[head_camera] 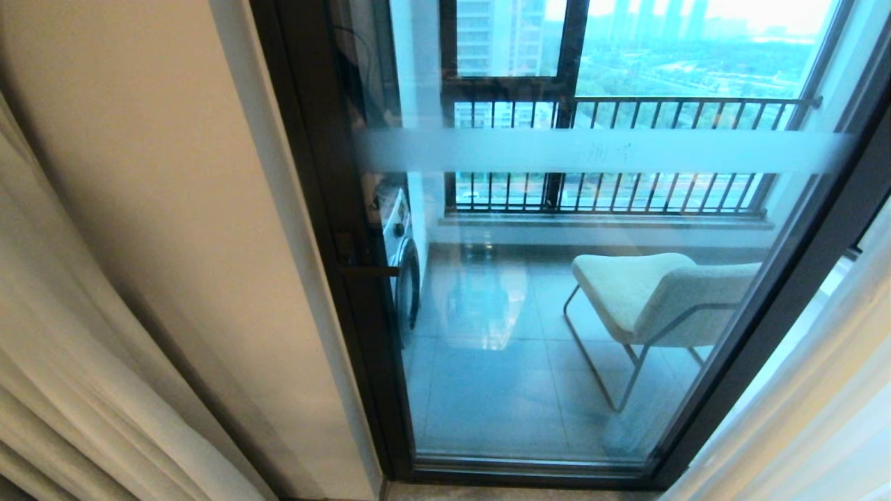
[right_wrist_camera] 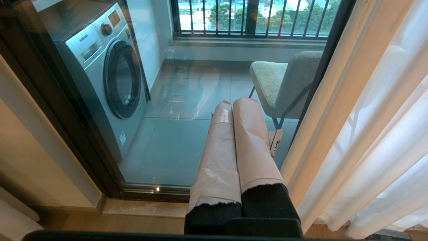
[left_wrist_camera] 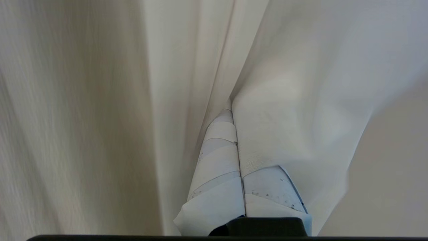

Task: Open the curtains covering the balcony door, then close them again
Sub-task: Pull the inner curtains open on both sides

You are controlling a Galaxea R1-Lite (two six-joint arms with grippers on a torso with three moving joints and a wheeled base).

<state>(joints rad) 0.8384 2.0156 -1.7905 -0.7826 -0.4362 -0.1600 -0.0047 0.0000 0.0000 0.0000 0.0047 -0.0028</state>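
Note:
I should let go of the cream curtain with my left gripper, with the curtain's edge hanging over the beige wall strip (head_camera: 163, 250).
The curtains stand drawn apart: a cream drape (head_camera: 76, 362) hangs at the far left and a white sheer (head_camera: 821, 396) at the right, with the balcony door (head_camera: 557, 313) bare between them. Neither arm shows in the head view. In the left wrist view my left gripper (left_wrist_camera: 232, 115) is deep in the folds of the cream curtain (left_wrist_camera: 301, 100), shut on a fold that drapes over one taped finger. My right gripper (right_wrist_camera: 234, 103) is shut and empty, held low before the door glass (right_wrist_camera: 174, 140), beside a cream drape (right_wrist_camera: 337, 100) and sheer (right_wrist_camera: 384, 150).
Behind the glass stand a washing machine (right_wrist_camera: 107, 70), a cushioned chair (head_camera: 654, 292) and a window with black railing bars (head_camera: 626, 188). A beige wall strip (head_camera: 209, 243) lies between the left drape and the door's dark frame (head_camera: 327, 229). A stone sill (right_wrist_camera: 143, 207) runs below the door.

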